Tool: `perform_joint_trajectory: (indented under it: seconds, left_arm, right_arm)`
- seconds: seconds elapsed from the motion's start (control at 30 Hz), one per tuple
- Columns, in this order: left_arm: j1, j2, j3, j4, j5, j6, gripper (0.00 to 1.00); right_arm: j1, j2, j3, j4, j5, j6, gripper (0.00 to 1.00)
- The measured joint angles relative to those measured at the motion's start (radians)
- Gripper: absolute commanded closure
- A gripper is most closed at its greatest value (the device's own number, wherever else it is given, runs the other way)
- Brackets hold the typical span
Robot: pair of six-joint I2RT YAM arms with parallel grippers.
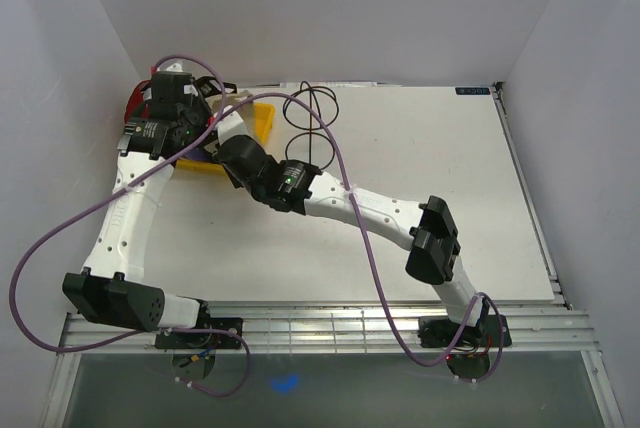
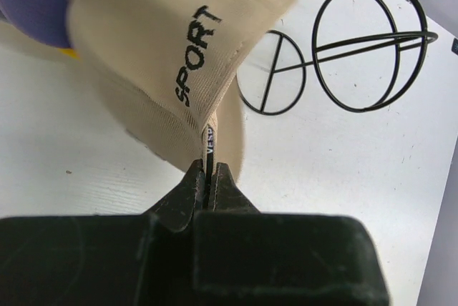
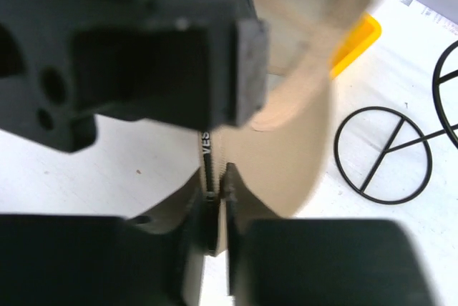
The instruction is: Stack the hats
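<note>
The robot's right gripper needs to put the beige hat, which hangs above the table now, down over the black wire dome stand (image 1: 316, 121) (image 3: 444, 133) beside the yellow tray.
A beige hat (image 2: 143, 56) with black SPORT lettering hangs above the table, and both grippers hold it. My left gripper (image 2: 210, 166) is shut on its lower edge, where a black inner band shows. My right gripper (image 3: 217, 177) is pinched on the same banded edge of the beige hat (image 3: 293, 149), directly below the left gripper's dark body (image 3: 143, 48). A lavender hat (image 2: 32, 9) peeks out behind the beige one at the top left. In the top view a red hat (image 1: 133, 106) shows at the back left, mostly hidden by the left arm. The other hats are hidden.
A flat yellow tray (image 1: 262, 118) lies under the two wrists at the back left, its corner (image 3: 358, 38) showing past the hat. A black wire dome stand (image 1: 312, 128) sits upright on its ring base just to the right of the grippers, close by (image 2: 358, 48).
</note>
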Motion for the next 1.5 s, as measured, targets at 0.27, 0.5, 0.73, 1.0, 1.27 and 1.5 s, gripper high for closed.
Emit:
perform_joint_trajectory:
  seconds: [0.27,0.5,0.73,1.0,1.27,1.5]
  left_arm:
    - [0.0,-0.001,0.011,-0.012,0.003,-0.008,0.48]
    - [0.002,0.025,0.219,-0.026,0.024,-0.006,0.25]
    - [-0.003,0.114,0.561,-0.001,0.047,-0.023,0.24]
    - [-0.003,0.044,0.555,0.044,-0.017,-0.048,0.24]
    - [-0.003,-0.165,0.348,0.095,-0.029,-0.06,0.24]
    - [-0.003,-0.213,0.234,0.106,-0.021,-0.058,0.24]
  right_arm:
    - [0.002,-0.013,-0.006,-0.008,0.004,0.01,0.92]
    - [-0.006,-0.105,-0.056,-0.006,-0.031,0.075,0.92]
    - [-0.032,-0.184,-0.092,-0.011,-0.104,0.172,0.92]
    - [-0.261,-0.321,-0.303,0.091,-0.376,0.404,0.92]
    - [-0.486,-0.41,-0.504,0.425,-0.612,0.715,0.92]
    - [-0.566,-0.443,-0.718,0.764,-0.683,1.019,0.92]
